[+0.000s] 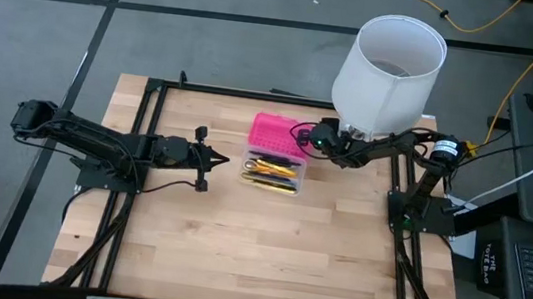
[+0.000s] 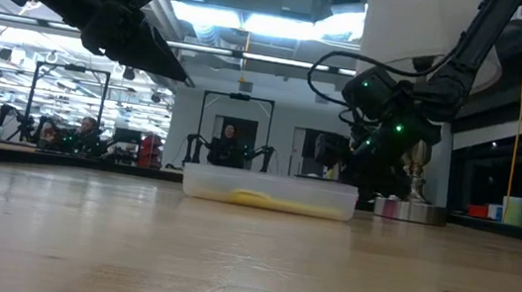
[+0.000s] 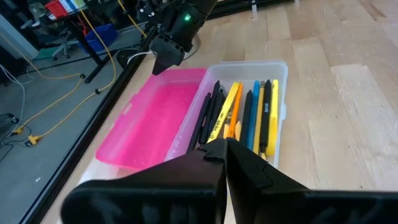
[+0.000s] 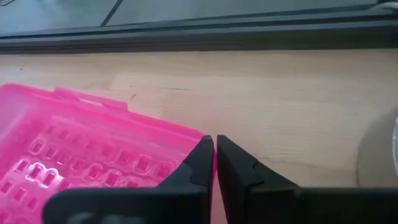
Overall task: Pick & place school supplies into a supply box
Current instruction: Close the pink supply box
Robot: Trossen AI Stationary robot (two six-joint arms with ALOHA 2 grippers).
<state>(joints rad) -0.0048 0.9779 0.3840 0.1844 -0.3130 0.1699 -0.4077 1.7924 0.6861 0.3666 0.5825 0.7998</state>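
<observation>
The fingers of my right gripper are too shallow on the pink half's corner, so I need to open them and grip the pink half's rim (image 4: 185, 129) deeper before I lift it.
The supply box (image 1: 276, 156) lies open in the middle of the table. Its pink half (image 1: 278, 134) is on the far side and its clear half (image 3: 273, 74) on the near side, both flat on the wood. Pens and pencils, black, yellow, orange and blue (image 3: 239, 115), lie side by side in the clear half. My right gripper (image 4: 215, 144) is at the pink half's right end, its fingers almost together on that rim. My left gripper (image 3: 225, 146) hangs shut above the table just left of the box, touching nothing. My right gripper pinches the rim of the pink half at its right-end corner (image 4: 186, 144) between its two fingers; a thin strip of pink shows between them. The fingers slant down from the table's right side. The pink half lies flat on the table.
A white lamp (image 1: 387, 78) stands at the far right, its metal base (image 2: 413, 210) to the right of the box, clear of its right end. Black frame rails (image 1: 147, 136) run along the table's left, right and far edges. The near half of the table (image 1: 254, 259) is bare wood.
</observation>
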